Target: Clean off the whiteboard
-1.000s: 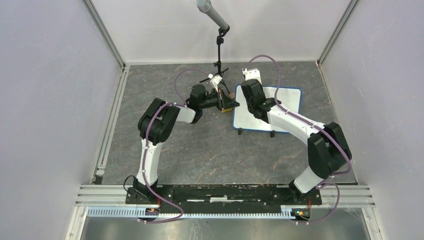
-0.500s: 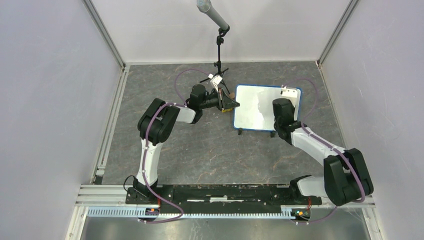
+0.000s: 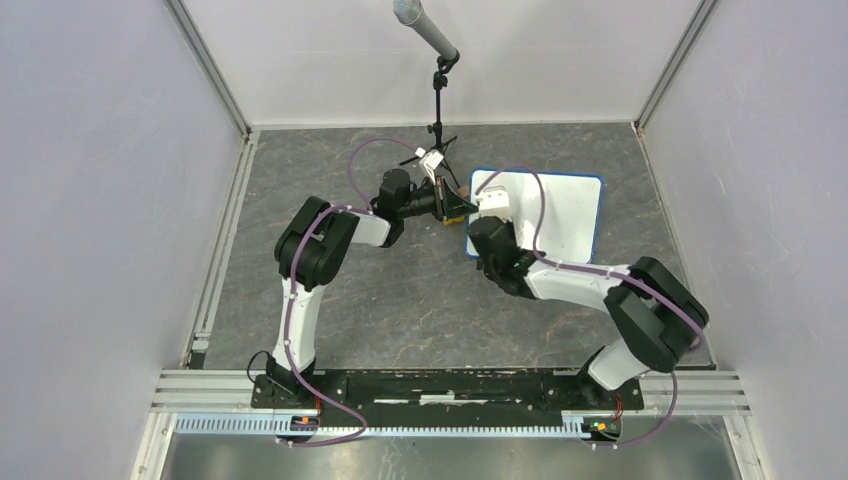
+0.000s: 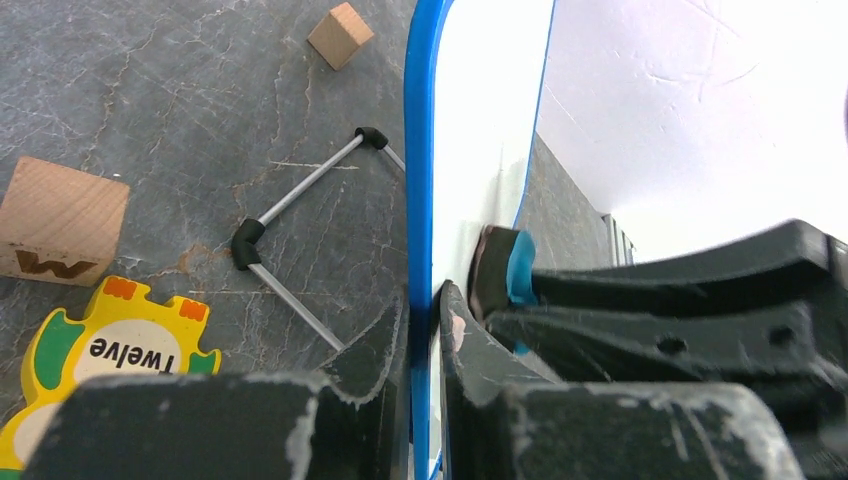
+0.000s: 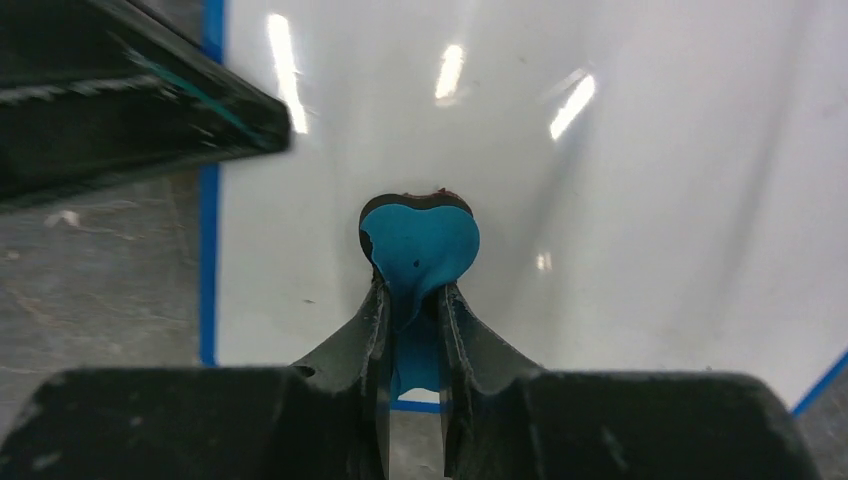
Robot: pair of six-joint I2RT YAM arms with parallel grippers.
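Observation:
I will use my right gripper to put the blue-and-black eraser down on the bare table [image 3: 493,321] between the whiteboard and the black rail.
The whiteboard [image 3: 560,205], white with a blue rim, stands tilted at the back right of the table on thin metal legs. My left gripper [image 3: 463,208] is shut on its left blue rim [image 4: 420,200], seen edge-on in the left wrist view. My right gripper [image 3: 487,203] is shut on the blue-and-black eraser [image 5: 418,240] and presses it against the board's face [image 5: 620,200] near the left edge. The eraser also shows in the left wrist view [image 4: 500,275]. The face looks clean with only faint marks.
A microphone stand [image 3: 438,90] rises behind the left gripper. Wooden blocks [image 4: 60,220] [image 4: 341,34], a yellow "Twelve" puzzle piece [image 4: 110,350] and the board's metal leg [image 4: 300,190] lie left of the board. Grey walls enclose the table.
My right arm swept the eraser from the board's left side to its right side, then back to the left edge. The left arm has not moved.

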